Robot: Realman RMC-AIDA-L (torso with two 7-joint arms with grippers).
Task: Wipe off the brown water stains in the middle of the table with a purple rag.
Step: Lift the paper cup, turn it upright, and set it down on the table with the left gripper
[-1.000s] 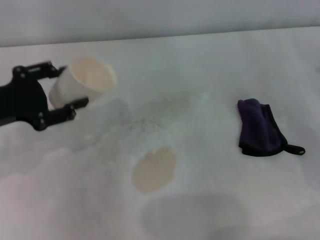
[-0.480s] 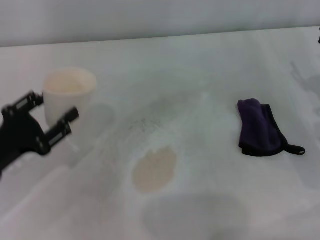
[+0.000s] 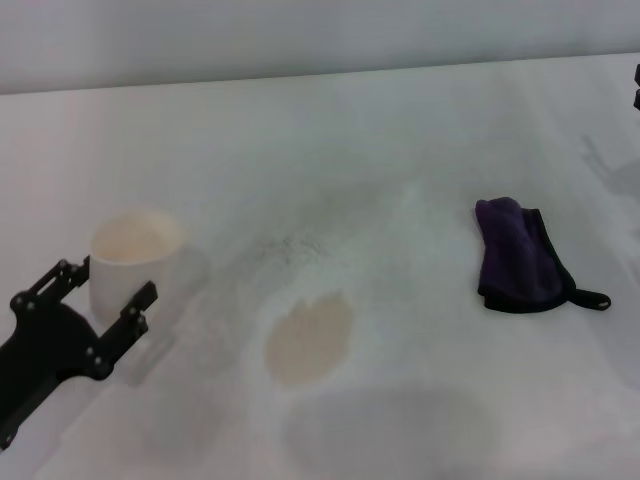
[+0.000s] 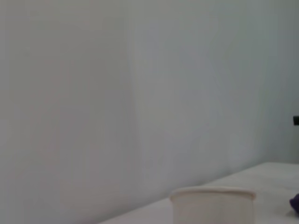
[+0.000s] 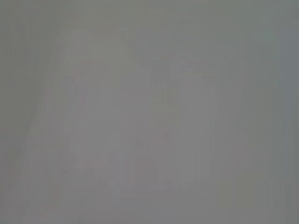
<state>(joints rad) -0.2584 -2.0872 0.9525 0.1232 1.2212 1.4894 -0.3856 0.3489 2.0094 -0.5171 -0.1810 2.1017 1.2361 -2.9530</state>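
Note:
The robot will put the cream-white cup down on the bare table point(image 3: 101, 390) under its left gripper, level with the near edge of the brown stain. The cup is held low over the table.
The brown water stain point(image 3: 308, 340) is a pale tan oval patch on the white table point(image 3: 400, 130), near the front middle. The purple rag point(image 3: 520, 258) lies crumpled to its right, its black loop tab pointing right; a corner of it shows in the left wrist view point(image 4: 295, 203). My left gripper point(image 3: 110, 283) is at the front left, shut on a cream-white cup point(image 3: 130, 262) held upright low over the table; the cup's rim also shows in the left wrist view point(image 4: 212, 198). Of my right gripper point(image 3: 637, 88), only a black sliver shows at the far right edge.
Faint grey speckled smudges point(image 3: 290, 245) lie behind the stain. A large grey shadow patch point(image 3: 390, 430) lies in front of it. A grey wall point(image 3: 300, 35) runs behind the table's far edge. The right wrist view shows only plain grey.
My left gripper turned the tilted cup upright, then carried it down and toward the front left. The stain and the rag have not moved.

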